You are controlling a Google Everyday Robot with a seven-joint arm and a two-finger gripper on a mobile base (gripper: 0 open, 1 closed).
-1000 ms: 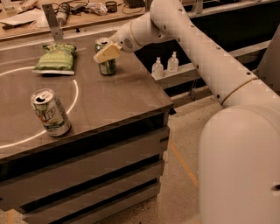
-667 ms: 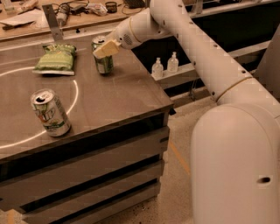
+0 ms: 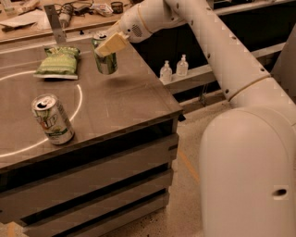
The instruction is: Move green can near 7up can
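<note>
Next, my gripper lets go of the green can by the table's front edge (image 3: 97, 129), standing upright and close beside the 7up can.
The green can (image 3: 106, 60), dark green with a silver top, hangs just above the table's far right part, its shadow on the surface below. My gripper (image 3: 107, 45) is shut on the can's upper half, with one pale finger (image 3: 112, 44) across its front. The 7up can (image 3: 52, 119), pale with a large green logo, stands upright near the table's front left edge, well apart from the green can.
A green chip bag (image 3: 59, 62) lies at the table's back left. A white circle line (image 3: 79, 99) runs across the dark table (image 3: 120, 104). Two small clear bottles (image 3: 174, 69) stand on a shelf to the right. A cluttered bench (image 3: 55, 14) is behind.
My gripper has lifted the green can off the table and carried it slightly left and toward the front. The 7up can and chip bag have not moved.
</note>
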